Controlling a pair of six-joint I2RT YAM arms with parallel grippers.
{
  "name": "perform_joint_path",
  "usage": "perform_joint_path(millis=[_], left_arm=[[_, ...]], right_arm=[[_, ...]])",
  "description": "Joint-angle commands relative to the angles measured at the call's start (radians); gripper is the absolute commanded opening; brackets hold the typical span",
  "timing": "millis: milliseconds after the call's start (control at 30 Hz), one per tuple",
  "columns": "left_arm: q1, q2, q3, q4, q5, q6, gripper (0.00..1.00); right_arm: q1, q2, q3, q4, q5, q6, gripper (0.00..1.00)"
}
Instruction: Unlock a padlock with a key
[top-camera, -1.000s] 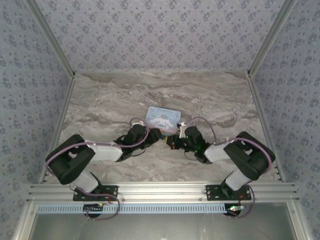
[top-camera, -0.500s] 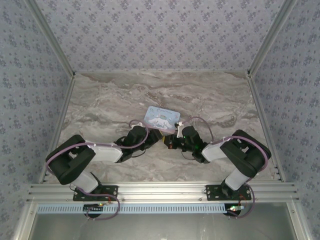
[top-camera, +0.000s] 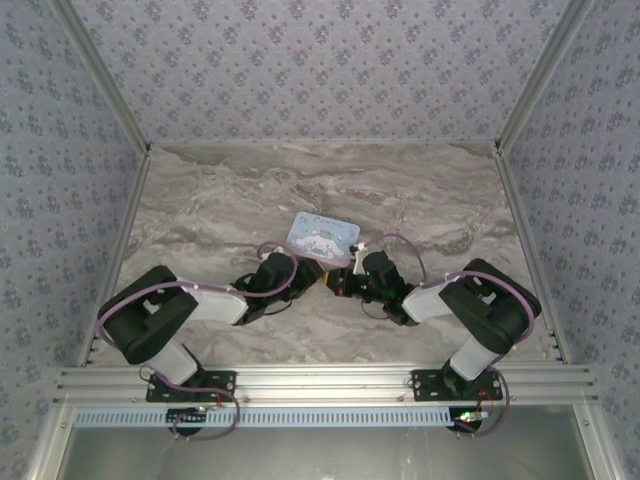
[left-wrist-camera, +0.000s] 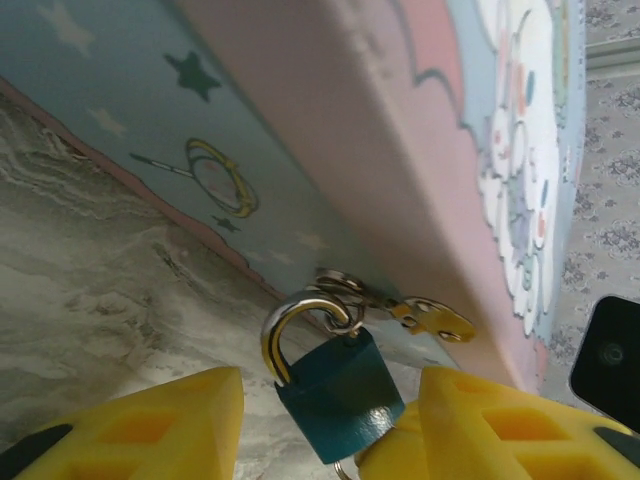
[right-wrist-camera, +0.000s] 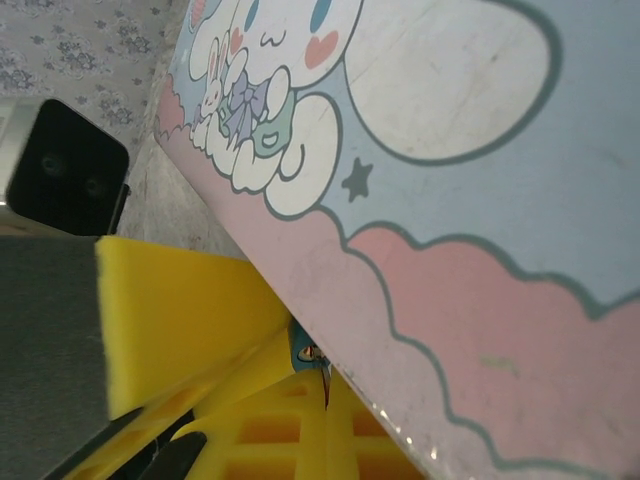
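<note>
The padlock hangs loose between the open fingers of the robot's left gripper, so that gripper should clamp it before the right gripper takes the key (right-wrist-camera: 326, 383) with its wrist rolled.
In the left wrist view the teal-blue padlock (left-wrist-camera: 340, 395) hangs by its metal shackle (left-wrist-camera: 285, 325) from the hasp ring of the cartoon tin box (left-wrist-camera: 400, 130). My left gripper (left-wrist-camera: 330, 405) is open, a yellow finger on each side of the padlock, the right finger close against it. In the right wrist view my right gripper (right-wrist-camera: 325, 400) is shut on the key (right-wrist-camera: 326, 378), a thin dark sliver whose tip meets the keyhole end of the padlock (right-wrist-camera: 303, 352) under the tin's edge. In the top view both grippers meet at the tin's near edge (top-camera: 330, 275).
The light-blue tin box (top-camera: 323, 236) sits mid-table on the marble top (top-camera: 200, 210), tilted against the grippers. A brass hasp tab (left-wrist-camera: 435, 318) sticks out beside the padlock. Wallpapered walls enclose the table on three sides.
The tin has shifted slightly left. The right gripper has edged left toward the left gripper; the left arm has moved little.
</note>
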Motion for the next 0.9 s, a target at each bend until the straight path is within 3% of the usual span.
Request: perform_joint_path(millis=[0,433,667,800,867], left_arm=[[-0.01,0.032,-0.001,0.07,0.01,-0.046,0.48],[-0.01,0.089,-0.024,0.194,-0.015,-0.117,0.24],[-0.01,0.083,-0.026,0.195,-0.023,-0.119,0.05],[-0.011,0.079,-0.028,0.195,-0.023,-0.118,0.0],[-0.01,0.075,-0.027,0.195,-0.023,-0.114,0.0]], right_arm=[[0.008,0.009,0.023,0.005,-0.02,0.037,0.0],[0.01,0.021,0.017,0.018,-0.031,0.108,0.0],[0.01,0.046,0.003,0.094,-0.031,0.15,0.0],[0.008,0.041,-0.009,0.115,-0.03,0.13,0.05],[0.009,0.032,-0.012,0.114,-0.033,0.109,0.15]])
